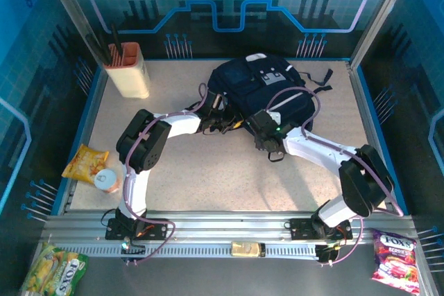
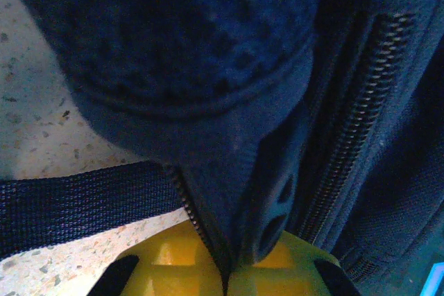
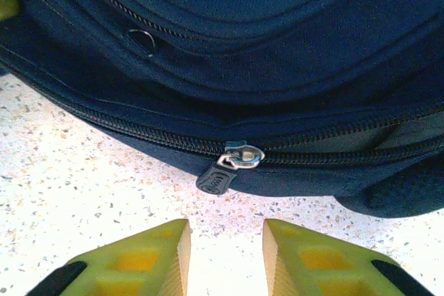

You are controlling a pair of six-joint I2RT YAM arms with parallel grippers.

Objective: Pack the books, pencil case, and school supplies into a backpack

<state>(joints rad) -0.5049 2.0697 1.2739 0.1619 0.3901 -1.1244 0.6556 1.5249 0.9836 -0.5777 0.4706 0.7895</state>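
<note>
The zip gapes past the slider, so the robot's right gripper needs to pinch the pull tab (image 3: 214, 179) and pull it along while the left gripper holds the fabric edge.
The navy backpack (image 1: 267, 91) lies at the back middle of the table, and both grippers are at its near edge. My left gripper (image 2: 229, 275) is shut on the backpack's fabric edge (image 2: 208, 46), with zip teeth and a dark rubber pull tab pinched between the yellow fingers. In the top view it sits at the bag's left corner (image 1: 223, 121). My right gripper (image 3: 227, 240) is open on the tabletop with nothing between its fingers. It stands just short of the silver zip slider (image 3: 241, 155) and black pull tab (image 3: 216, 179). The books and pencil case are out of view.
A beige holder with dark pens (image 1: 127, 68) stands at the back left. A yellow snack bag (image 1: 84, 163) and a small cup (image 1: 107, 179) lie at the left edge. Candy bags (image 1: 395, 254) lie beyond the front rail. A black strap (image 2: 69, 206) trails over the speckled table.
</note>
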